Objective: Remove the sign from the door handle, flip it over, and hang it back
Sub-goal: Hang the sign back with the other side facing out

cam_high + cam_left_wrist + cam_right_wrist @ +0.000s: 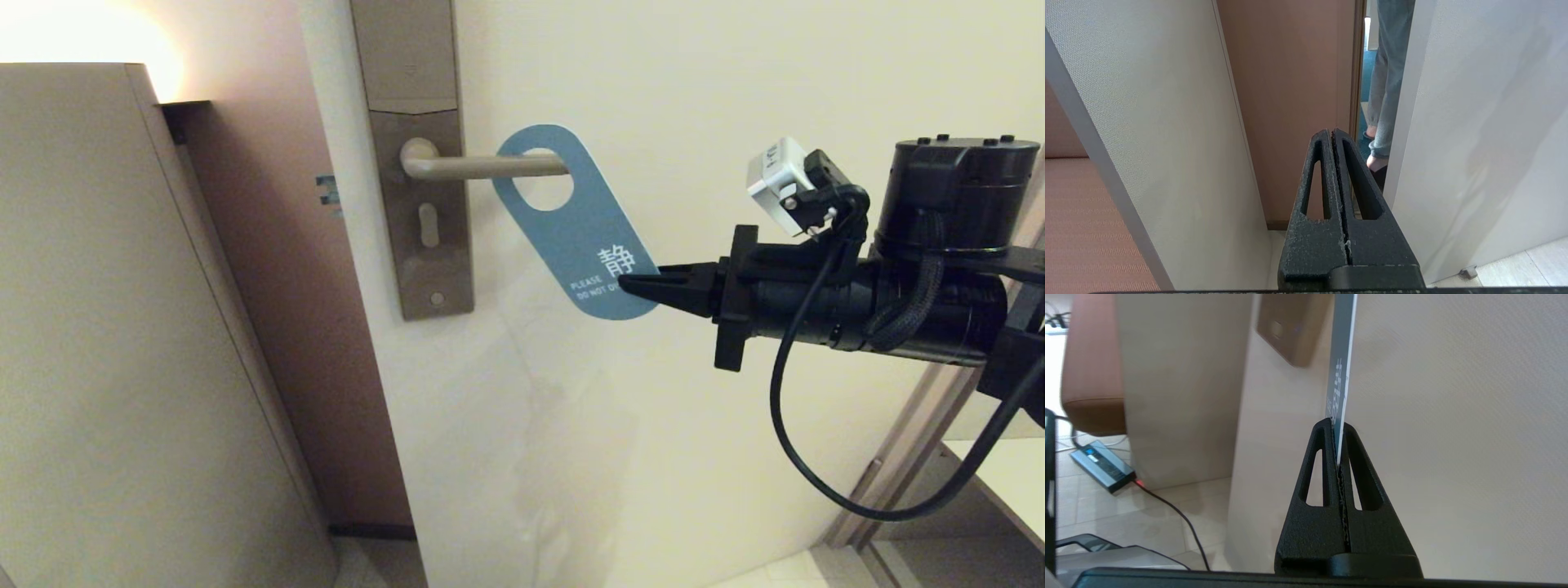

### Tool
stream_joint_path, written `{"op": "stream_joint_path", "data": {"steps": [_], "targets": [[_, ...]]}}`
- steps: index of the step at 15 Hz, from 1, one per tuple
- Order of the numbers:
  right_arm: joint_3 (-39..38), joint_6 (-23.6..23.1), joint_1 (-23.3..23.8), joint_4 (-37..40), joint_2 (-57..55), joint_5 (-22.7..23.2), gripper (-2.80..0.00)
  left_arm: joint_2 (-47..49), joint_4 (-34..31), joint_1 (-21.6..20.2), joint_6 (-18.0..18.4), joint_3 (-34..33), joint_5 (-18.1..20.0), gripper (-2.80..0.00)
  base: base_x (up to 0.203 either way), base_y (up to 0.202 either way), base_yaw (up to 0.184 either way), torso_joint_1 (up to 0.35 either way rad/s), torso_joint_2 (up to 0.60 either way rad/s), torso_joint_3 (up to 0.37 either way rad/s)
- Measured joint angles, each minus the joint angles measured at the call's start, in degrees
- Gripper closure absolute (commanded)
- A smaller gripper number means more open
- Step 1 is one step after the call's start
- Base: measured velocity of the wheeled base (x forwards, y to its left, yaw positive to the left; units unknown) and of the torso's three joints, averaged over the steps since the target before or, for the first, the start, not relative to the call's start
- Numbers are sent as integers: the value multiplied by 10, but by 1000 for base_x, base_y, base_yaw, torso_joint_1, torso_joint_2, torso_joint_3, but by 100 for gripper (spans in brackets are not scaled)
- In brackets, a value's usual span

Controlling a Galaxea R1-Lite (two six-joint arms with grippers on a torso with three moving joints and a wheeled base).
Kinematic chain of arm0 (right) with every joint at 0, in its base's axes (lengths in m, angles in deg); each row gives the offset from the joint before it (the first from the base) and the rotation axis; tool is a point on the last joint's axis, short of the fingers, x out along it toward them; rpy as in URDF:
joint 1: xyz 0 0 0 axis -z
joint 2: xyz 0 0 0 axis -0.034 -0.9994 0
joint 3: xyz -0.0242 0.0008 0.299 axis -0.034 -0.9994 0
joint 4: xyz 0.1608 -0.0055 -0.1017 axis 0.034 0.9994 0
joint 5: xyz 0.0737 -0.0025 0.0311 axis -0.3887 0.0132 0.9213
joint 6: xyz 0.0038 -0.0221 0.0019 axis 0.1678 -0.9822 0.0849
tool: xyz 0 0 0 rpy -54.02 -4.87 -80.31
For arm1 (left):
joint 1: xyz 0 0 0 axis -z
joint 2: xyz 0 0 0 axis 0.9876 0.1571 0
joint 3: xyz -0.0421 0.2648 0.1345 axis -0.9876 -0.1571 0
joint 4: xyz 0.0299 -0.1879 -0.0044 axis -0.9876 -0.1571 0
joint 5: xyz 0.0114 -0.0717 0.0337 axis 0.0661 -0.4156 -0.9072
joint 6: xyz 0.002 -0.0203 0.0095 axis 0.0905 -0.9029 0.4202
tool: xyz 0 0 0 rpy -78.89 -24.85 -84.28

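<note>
Next, my right gripper lets go of the blue sign so it hangs straight down from the door handle (526, 238), close beside the brownish backplate.
The blue sign (571, 229) hangs by its round hole on the door handle (490, 166), swung out slantwise to the right, its white lettering facing me. My right gripper (624, 285) reaches in level from the right and is shut on the sign's lower rounded end. In the right wrist view the sign (1340, 375) shows edge-on, pinched between the two black fingers of the right gripper (1337, 426). My left gripper (1331, 132) is shut on nothing, low down, pointing at the gap beside the door.
The handle sits on a tall brownish backplate (420, 212) with a keyhole, at the pale door's (735, 82) left edge. A beige wall panel (106, 327) stands to the left. A person's legs (1386, 90) show through the door gap. A grey device (1102, 465) with a cable lies on the floor.
</note>
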Motion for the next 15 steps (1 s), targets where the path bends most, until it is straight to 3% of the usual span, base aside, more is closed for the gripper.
{"op": "stream_joint_path", "data": {"steps": [14,15], "targets": [[-18,-9,-58,-1,22,3,0,0,0,0,0,0,0,0,0,0,0,0,0,0],[-19,-9,-59,0,22,3,-165,0,0,0,0,0,0,0,0,0,0,0,0,0]]}}
